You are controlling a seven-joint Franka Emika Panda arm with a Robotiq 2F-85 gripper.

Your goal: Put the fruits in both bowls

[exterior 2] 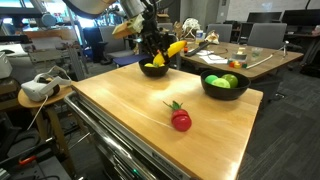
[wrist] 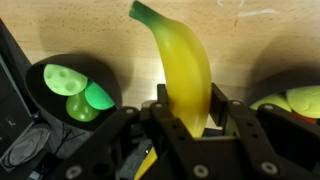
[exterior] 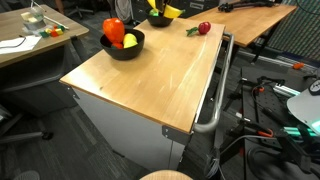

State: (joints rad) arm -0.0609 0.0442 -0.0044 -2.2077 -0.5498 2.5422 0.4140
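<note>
I will let go of the yellow banana on top of the green fruits in the black bowl (exterior: 160,11) (wrist: 84,90) at the far end of the table.
My gripper (wrist: 187,105) is shut on a yellow banana (wrist: 180,55), which sticks out past the fingers. The gripper (exterior 2: 152,45) holds the banana (exterior 2: 176,47) between two black bowls; the first bowl (exterior: 158,19) has something yellow in it. The second black bowl (exterior 2: 225,84) holds green fruits; the first shows in an exterior view (exterior: 122,44) with red and yellow fruit. A red fruit with green leaves (exterior 2: 181,120) lies loose on the wooden table (exterior 2: 130,110), apart from both bowls.
In the wrist view, a bowl with green fruit (wrist: 72,90) is at the left and another bowl's rim (wrist: 295,100) at the right. A metal handle rail (exterior: 215,95) runs along one table side. Desks, chairs and cables surround the table.
</note>
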